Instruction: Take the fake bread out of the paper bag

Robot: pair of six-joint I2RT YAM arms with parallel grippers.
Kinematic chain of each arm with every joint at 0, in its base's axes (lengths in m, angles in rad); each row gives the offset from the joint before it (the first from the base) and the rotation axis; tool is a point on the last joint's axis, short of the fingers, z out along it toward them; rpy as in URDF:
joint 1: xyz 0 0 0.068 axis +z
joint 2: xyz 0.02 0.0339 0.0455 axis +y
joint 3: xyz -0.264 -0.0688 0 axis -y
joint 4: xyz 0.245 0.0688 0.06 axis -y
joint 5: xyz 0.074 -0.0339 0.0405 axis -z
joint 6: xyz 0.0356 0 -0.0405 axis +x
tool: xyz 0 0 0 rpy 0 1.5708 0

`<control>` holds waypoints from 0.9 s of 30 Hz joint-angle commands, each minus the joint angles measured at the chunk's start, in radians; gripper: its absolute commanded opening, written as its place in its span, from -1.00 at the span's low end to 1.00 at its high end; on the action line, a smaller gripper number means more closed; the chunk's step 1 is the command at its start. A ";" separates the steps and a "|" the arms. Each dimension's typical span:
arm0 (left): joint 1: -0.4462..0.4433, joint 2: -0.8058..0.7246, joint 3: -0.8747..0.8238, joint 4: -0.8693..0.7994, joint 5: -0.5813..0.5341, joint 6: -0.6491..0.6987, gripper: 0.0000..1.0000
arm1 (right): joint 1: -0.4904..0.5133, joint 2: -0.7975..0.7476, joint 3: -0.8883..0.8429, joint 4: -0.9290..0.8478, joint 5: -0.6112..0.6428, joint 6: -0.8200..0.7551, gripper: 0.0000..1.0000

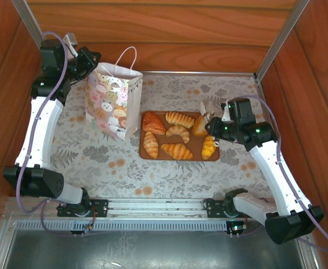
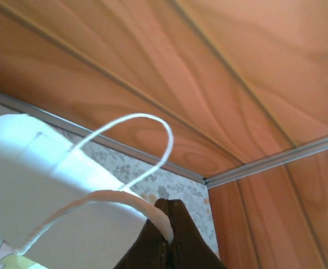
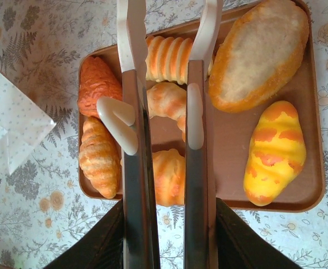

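Note:
Next, my left gripper sets the paper bag down on the flowered table [image 1: 107,105] close to the back wall, where it is clear of the brown tray.
The paper bag [image 1: 112,103] stands upright at the back left, with one cord handle [image 1: 127,56] looping up. My left gripper [image 1: 90,60] is at the bag's top left corner. In the left wrist view my left gripper [image 2: 171,216] is shut on the bag's near cord handle [image 2: 97,200], and the bag's white rim [image 2: 35,179] sits left of it. Several pieces of fake bread [image 1: 177,134] lie on a brown tray [image 1: 196,147] right of the bag. My right gripper [image 1: 215,128] [image 3: 167,238] holds metal tongs [image 3: 135,185]. Their white tips hang over a striped croissant [image 3: 167,56].
Wooden walls close in the back and both sides, with metal rails at the corners [image 1: 276,39]. A yellow-and-orange roll [image 3: 276,151] and a large oblong roll [image 3: 259,53] lie on the tray's right part. A corner of the bag [image 3: 10,131] shows left of the tray.

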 commanded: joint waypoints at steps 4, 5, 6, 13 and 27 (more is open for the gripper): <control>0.013 0.040 0.008 0.077 0.076 0.031 -1.00 | -0.009 -0.008 -0.007 0.035 -0.013 0.020 -0.24; 0.014 0.034 -0.016 0.080 0.072 0.024 -1.00 | -0.010 -0.008 -0.008 0.035 -0.013 0.022 -0.24; 0.014 0.018 -0.050 0.084 0.063 0.018 -1.00 | -0.010 -0.009 -0.010 0.035 -0.013 0.024 -0.24; 0.042 -0.136 -0.323 0.135 -0.081 -0.012 -1.00 | -0.010 0.003 -0.006 0.037 -0.016 0.023 -0.24; 0.137 -0.277 -0.471 0.117 -0.159 -0.027 -0.71 | -0.012 0.013 0.008 0.040 -0.013 0.025 -0.24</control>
